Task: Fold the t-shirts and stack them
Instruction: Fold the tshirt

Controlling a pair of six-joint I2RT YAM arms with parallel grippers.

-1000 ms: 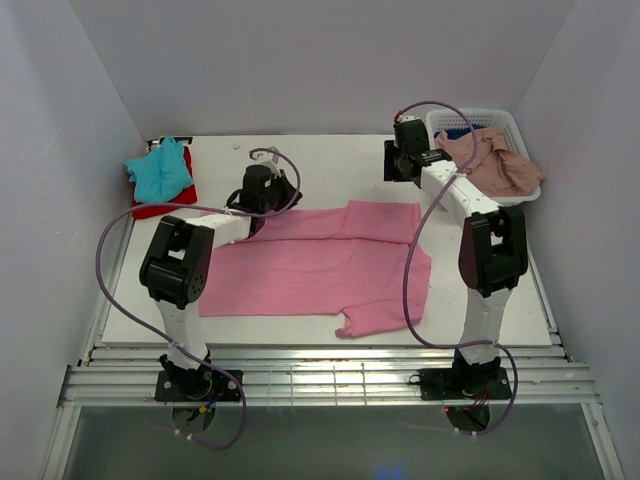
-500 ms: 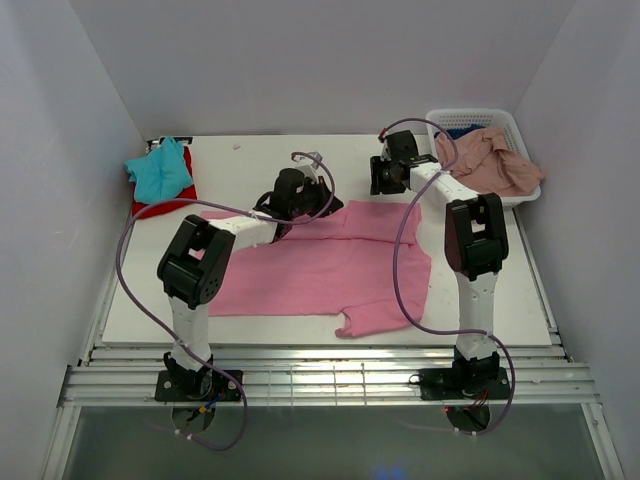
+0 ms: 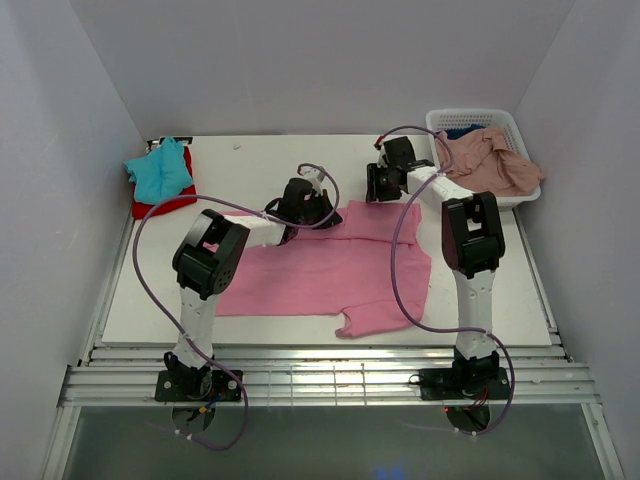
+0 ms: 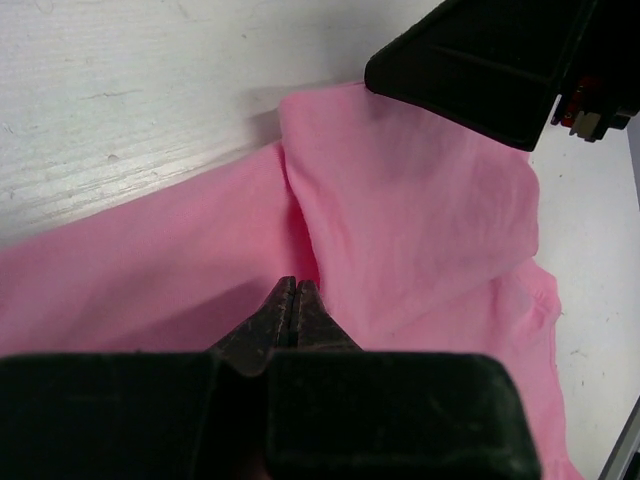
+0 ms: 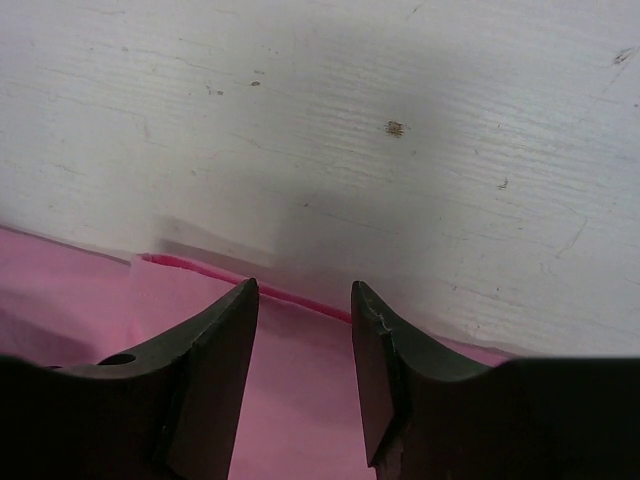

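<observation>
The pink t-shirt's far flap lies doubled over its lower layer; my right gripper should pinch the top layer's edge (image 5: 302,308) and pull it toward me.
A bright pink t-shirt (image 3: 330,270) lies spread on the white table. My left gripper (image 3: 320,208) is shut on nothing just over it (image 4: 420,220) near the far edge, and the cloth lies smooth under the tips (image 4: 295,285). The shirt's far left part lies flat. My right gripper (image 3: 373,194) hangs open just above the shirt's far hem (image 5: 290,400), one finger (image 5: 215,350) on each side of a strip of cloth, nothing gripped. In the left wrist view the right gripper (image 4: 480,70) shows.
A teal t-shirt (image 3: 160,168) lies on a red one (image 3: 158,208) at the far left corner. A white lattice basket (image 3: 500,118) at the far right holds a salmon-pink t-shirt (image 3: 490,160) and a dark blue one (image 3: 462,131). Walls close in on three sides.
My left gripper has travelled right along the shirt's far edge. The right gripper has moved left and down to the far hem.
</observation>
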